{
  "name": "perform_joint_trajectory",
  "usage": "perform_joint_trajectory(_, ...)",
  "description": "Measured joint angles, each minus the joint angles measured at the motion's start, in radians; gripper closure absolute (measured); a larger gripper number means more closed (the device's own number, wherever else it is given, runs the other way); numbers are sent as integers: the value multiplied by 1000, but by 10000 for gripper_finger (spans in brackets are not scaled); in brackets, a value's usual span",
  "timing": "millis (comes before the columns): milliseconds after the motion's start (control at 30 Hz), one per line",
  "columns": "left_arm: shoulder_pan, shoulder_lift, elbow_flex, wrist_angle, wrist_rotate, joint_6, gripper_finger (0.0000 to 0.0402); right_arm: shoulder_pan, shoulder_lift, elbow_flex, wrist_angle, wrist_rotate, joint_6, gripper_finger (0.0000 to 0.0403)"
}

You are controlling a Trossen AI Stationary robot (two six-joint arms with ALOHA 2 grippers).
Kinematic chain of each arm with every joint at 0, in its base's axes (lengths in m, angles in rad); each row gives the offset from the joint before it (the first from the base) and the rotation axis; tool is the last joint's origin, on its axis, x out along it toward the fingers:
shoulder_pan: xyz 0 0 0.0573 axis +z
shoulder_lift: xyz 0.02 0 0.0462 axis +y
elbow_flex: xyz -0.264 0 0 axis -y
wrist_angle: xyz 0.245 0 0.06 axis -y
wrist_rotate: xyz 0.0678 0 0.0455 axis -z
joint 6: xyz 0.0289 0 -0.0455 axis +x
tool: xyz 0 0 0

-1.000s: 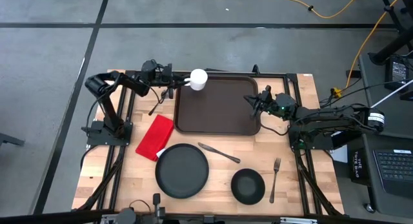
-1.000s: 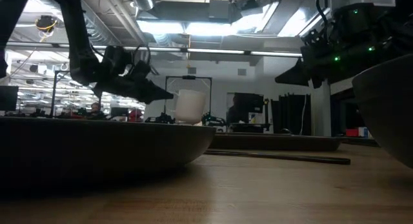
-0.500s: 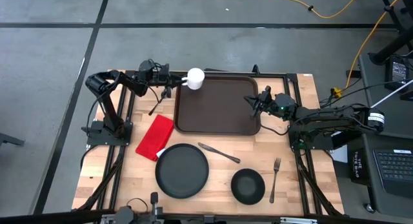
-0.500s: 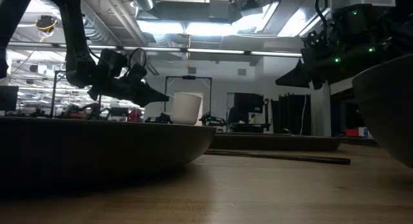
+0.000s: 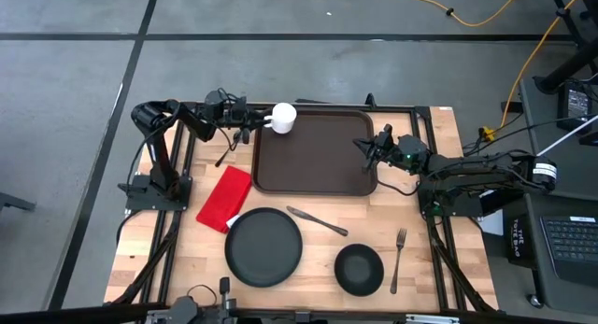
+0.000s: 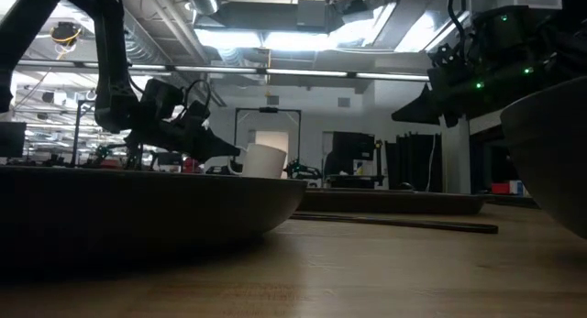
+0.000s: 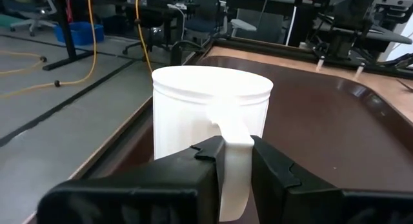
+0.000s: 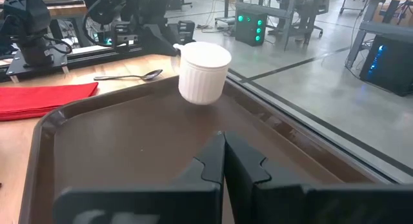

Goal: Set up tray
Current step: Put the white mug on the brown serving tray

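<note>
Next, I set the white mug on the brown tray's far corner (image 5: 283,119), nearest the spoon, with my left gripper.
The dark brown tray (image 5: 316,151) lies at the middle of the table's far side. Over its far left corner is a white ribbed mug (image 5: 284,118), also in the low view (image 6: 264,160), with my left gripper (image 5: 260,121) shut on its handle. Whether the mug's base touches the tray, I cannot tell. My right gripper (image 5: 366,148) is shut with nothing in it and hovers over the tray's right rim. Its wrist view looks across the tray floor (image 8: 129,140) at the mug (image 8: 202,72). My left gripper pinches the mug's handle (image 7: 235,161) between its two fingers (image 7: 208,154). The fingers come in nearly level from the table's left side. The mug stands about upright, tipped slightly, at the tray's far left corner, with its body to the right of the fingertips.
Left of the tray lie a spoon (image 8: 126,76) and a red folded napkin (image 5: 225,198). Nearer the front edge are a round black plate (image 5: 263,247), a knife (image 5: 318,220), a black bowl (image 5: 359,270) and a fork (image 5: 397,260). Most of the tray floor is bare.
My left gripper has come down with the mug toward the tray's far left corner. In the low view the mug sits visibly lower than a second ago. It stays held by its handle.
</note>
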Motion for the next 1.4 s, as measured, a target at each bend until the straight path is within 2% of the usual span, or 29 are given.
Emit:
perform_joint_trajectory(167,4,0,0,9,-51,2,353,0,0,0,0,0,0,392)
perform_joint_trajectory(500,4,0,0,12,-55,-3,353,0,0,0,0,0,0,392)
perform_joint_trajectory(700,3,0,1,10,-101,-33,351,0,0,0,0,0,0,392)
perform_joint_trajectory(1033,-12,-2,3,-88,-111,-21,350,0,0,0,0,0,0,392)
perform_joint_trajectory(1400,-31,-2,30,-91,-169,-60,350,0,0,0,1,0,1,392)
